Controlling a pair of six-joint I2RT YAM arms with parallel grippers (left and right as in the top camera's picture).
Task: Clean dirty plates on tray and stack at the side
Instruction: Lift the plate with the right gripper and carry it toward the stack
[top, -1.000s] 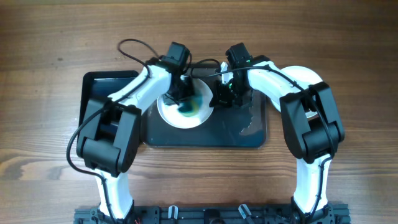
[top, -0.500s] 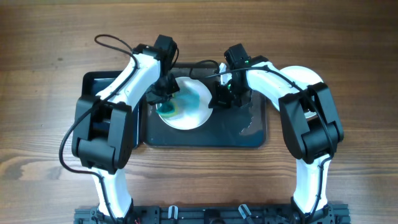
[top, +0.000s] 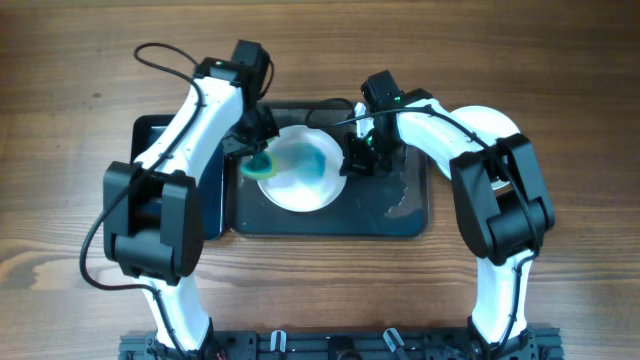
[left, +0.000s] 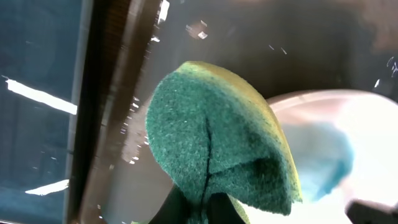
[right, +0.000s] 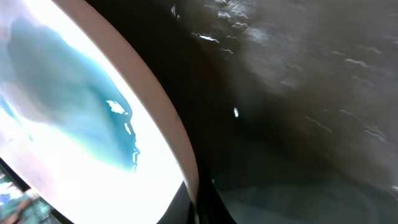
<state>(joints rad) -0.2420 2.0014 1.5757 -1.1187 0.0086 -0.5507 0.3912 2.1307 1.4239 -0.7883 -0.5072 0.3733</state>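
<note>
The white plate will leave my right gripper on top of the other plate (top: 476, 148) beside the large dark tray.
One white plate (top: 300, 172) with a blue-green smear lies on the large dark tray (top: 400, 215), left of centre. My left gripper (top: 256, 158) is shut on a green and yellow sponge (left: 217, 149) at the plate's left rim, over the tray floor. My right gripper (top: 352, 162) is shut on the plate's right rim; the rim (right: 180, 155) runs between its fingers in the right wrist view. The smear (right: 74, 118) covers the plate's middle. The plate also shows in the left wrist view (left: 336, 143). Another white plate is in view on the table at the right, partly under my right arm.
A smaller glossy black tray (top: 165, 135) sits against the large tray's left side, partly under my left arm. A wet smear (top: 405, 200) marks the large tray's right part. Wooden table (top: 560, 80) surrounds both trays.
My left gripper has lifted the sponge from the plate's centre leftward to its left rim. The smear is spread thinner. The right gripper has stayed on the right rim.
</note>
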